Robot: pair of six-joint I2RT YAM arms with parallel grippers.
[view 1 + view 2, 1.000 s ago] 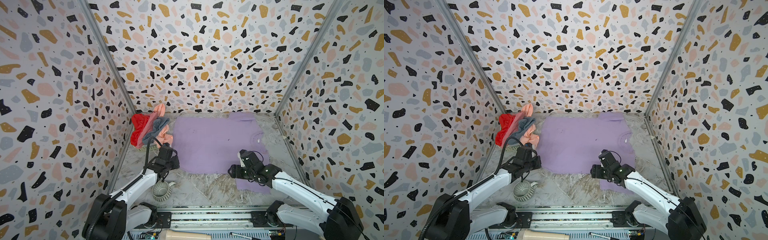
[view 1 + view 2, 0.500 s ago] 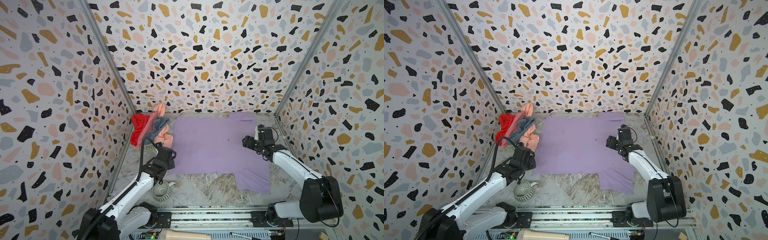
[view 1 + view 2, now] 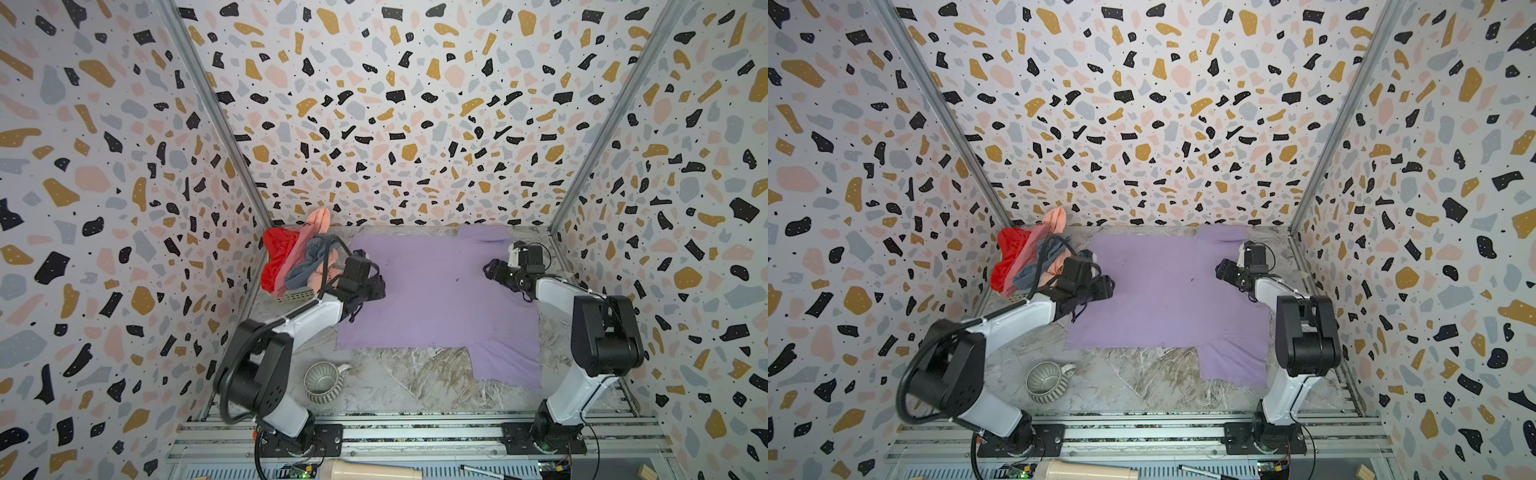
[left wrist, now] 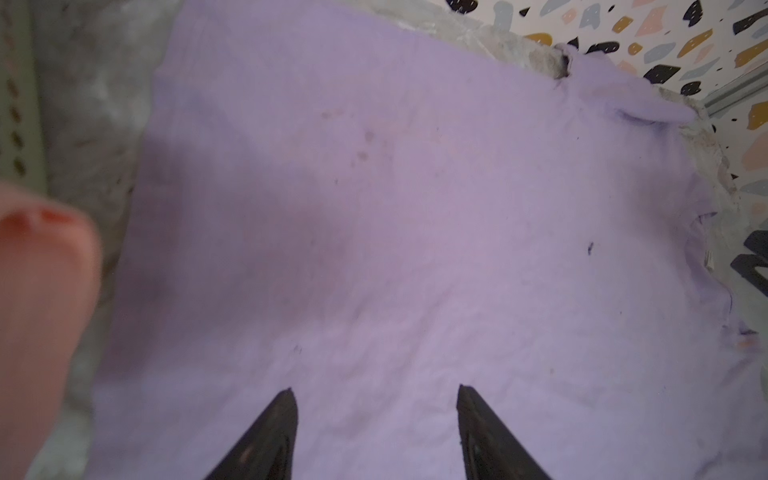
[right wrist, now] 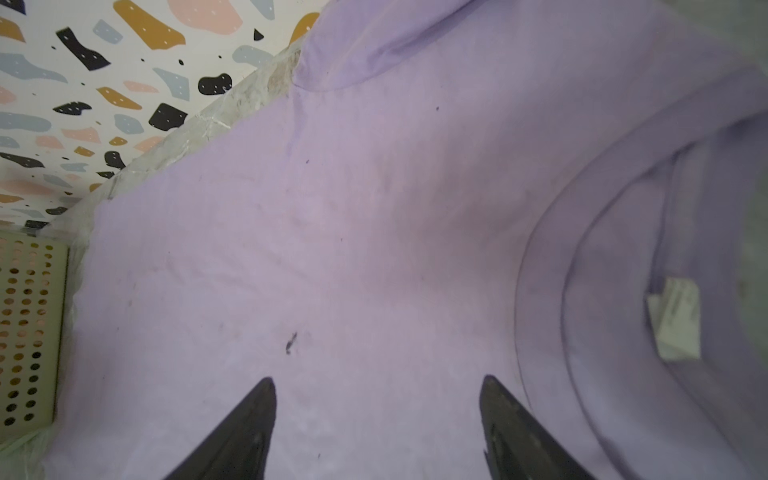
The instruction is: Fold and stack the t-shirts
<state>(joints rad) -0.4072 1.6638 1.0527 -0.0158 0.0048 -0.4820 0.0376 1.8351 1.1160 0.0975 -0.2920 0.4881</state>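
The lilac t-shirt's back sleeve is near the patterned wall, and next I will move my right gripper to it and close on the sleeve's corner nearer the collar (image 3: pixel 507 229).
The lilac t-shirt (image 3: pixel 436 299) (image 3: pixel 1167 299) lies spread flat on the marble table, one sleeve (image 3: pixel 507 361) towards the front right. Its white neck label (image 5: pixel 677 324) shows in the right wrist view. My left gripper (image 3: pixel 381 287) (image 4: pixel 376 395) hovers open over the shirt's left part, with nothing between its fingers. Near the collar at the right, my right gripper (image 3: pixel 489 268) (image 5: pixel 378 384) also stands open and empty above the cloth. The red (image 3: pixel 278 257), dusty pink, grey-blue (image 3: pixel 307 266) and peach (image 3: pixel 320 218) t-shirts are heaped at the back left.
The heap sits in a perforated pale basket (image 3: pixel 297 296) (image 5: pixel 29 324) against the left wall. A ribbed grey-green mug (image 3: pixel 324 382) (image 3: pixel 1046 382) stands at the front left, beside the left arm. Patterned walls close in three sides.
My left gripper has opened and moved back and inward over the lilac shirt. My right arm has swung from the front sleeve to the collar area at the back right, still open.
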